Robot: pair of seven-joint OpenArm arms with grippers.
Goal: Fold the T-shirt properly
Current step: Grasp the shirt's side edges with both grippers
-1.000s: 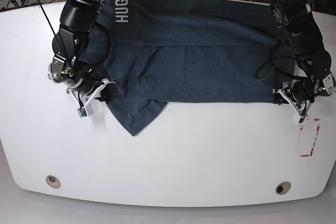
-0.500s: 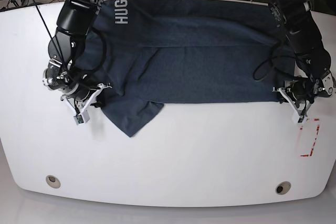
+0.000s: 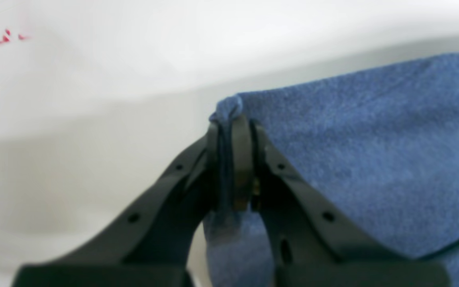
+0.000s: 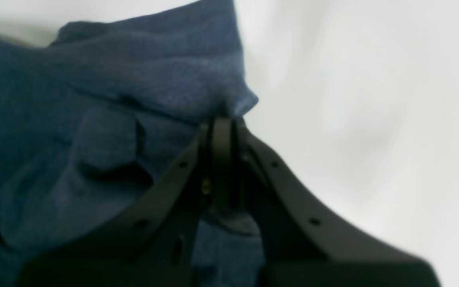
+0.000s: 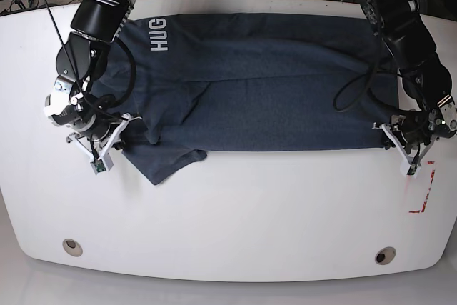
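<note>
My right gripper is going to release the T-shirt's far fold at the shirt's side edge, farther from my base than the white HUG lettering (image 5: 107, 53).
The dark slate-blue T-shirt (image 5: 271, 83) lies spread across the white table (image 5: 235, 212), with white "HUG" lettering (image 5: 158, 35) at its far left. My left gripper (image 5: 394, 133) is at the shirt's near right corner. In the left wrist view my left gripper (image 3: 231, 123) is shut on a bunched corner of the T-shirt (image 3: 373, 151). My right gripper (image 5: 114, 131) is at the shirt's left side, beside the sleeve flap (image 5: 168, 162). Up close, my right gripper (image 4: 222, 121) is shut on a fold of the T-shirt (image 4: 94, 99).
A red marking (image 5: 423, 194) is on the table near the right edge, just below my left gripper. Two round holes (image 5: 71, 246) (image 5: 385, 256) sit near the table's front edge. Cables lie behind the far edge.
My right gripper has moved left in the base view, dragging the shirt's left side and sleeve flap with it. The cloth now lies flatter. My left gripper has stayed at the right corner.
</note>
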